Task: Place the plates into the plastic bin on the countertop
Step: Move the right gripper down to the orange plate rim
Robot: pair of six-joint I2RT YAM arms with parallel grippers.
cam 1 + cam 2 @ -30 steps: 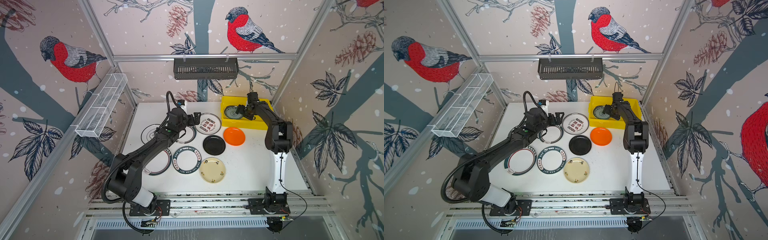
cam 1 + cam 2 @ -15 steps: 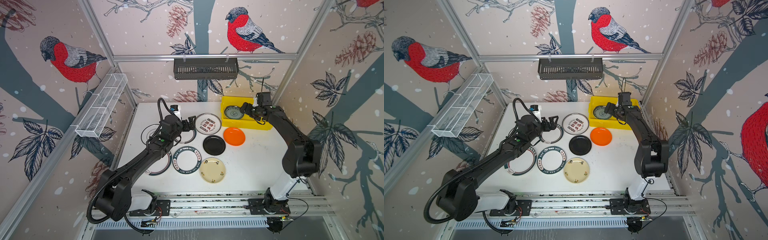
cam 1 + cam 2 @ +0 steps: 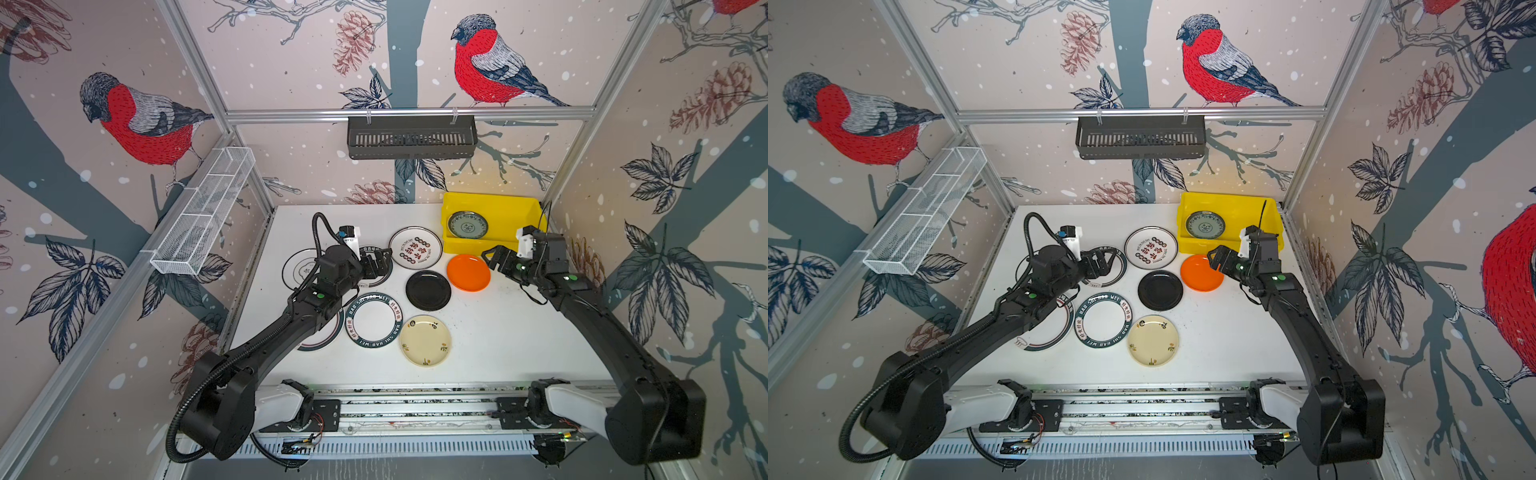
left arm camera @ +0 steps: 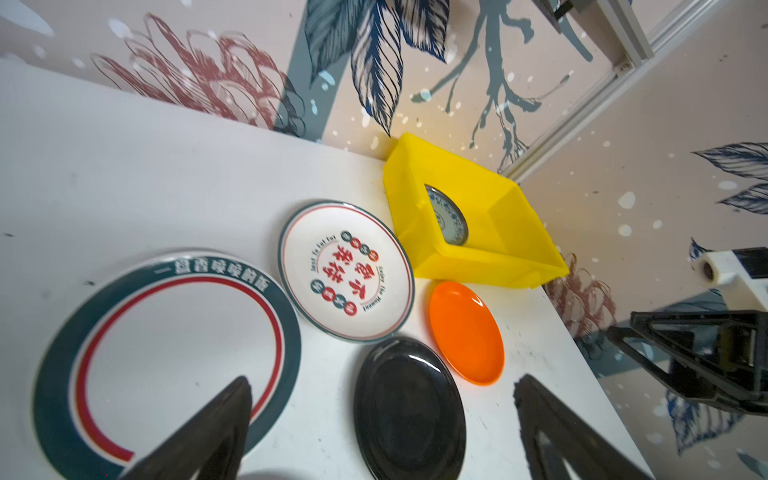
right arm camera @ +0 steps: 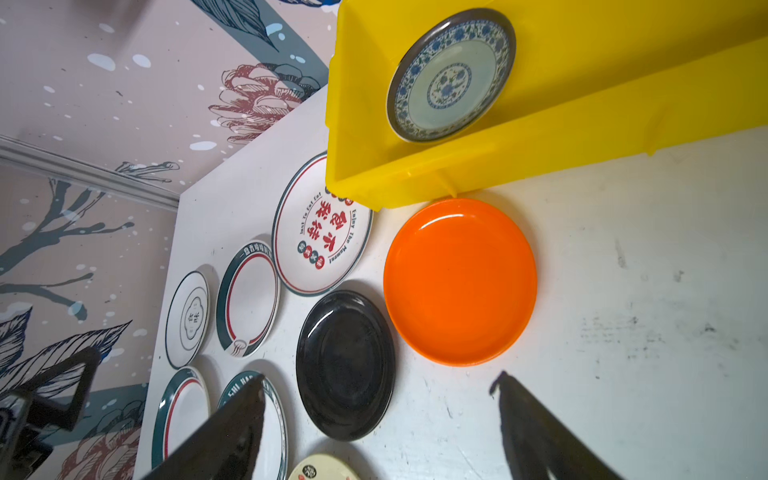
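Next, I move my right gripper to the orange plate's edge (image 3: 488,282) (image 5: 530,314) on the side farthest from the red-character plate and close it there.
The yellow plastic bin (image 3: 505,216) (image 3: 1246,216) stands at the back right of the countertop (image 3: 498,332), with a blue-patterned plate (image 3: 468,225) (image 5: 451,75) inside. On the countertop lie an orange plate (image 3: 468,273) (image 5: 459,282), a black plate (image 3: 428,290) (image 4: 409,411), a red-character plate (image 3: 415,247) (image 4: 345,272), a cream floral plate (image 3: 425,340) and green-rimmed plates (image 3: 375,320). My right gripper (image 3: 492,259) (image 5: 380,376) hovers open just right of the orange plate, holding nothing. My left gripper (image 3: 384,262) (image 4: 382,382) is open and empty over a green-rimmed plate (image 4: 166,353).
A black slotted basket (image 3: 411,137) hangs on the back rail. A white wire mesh tray (image 3: 203,216) is fixed to the left wall. Aluminium rails (image 3: 415,407) run along the front edge. More green-rimmed plates lie under the left arm (image 3: 324,336).
My right gripper has come out of the bin and back to beside the orange plate, leaving the blue-patterned plate inside. The left gripper has drawn back slightly toward the front.
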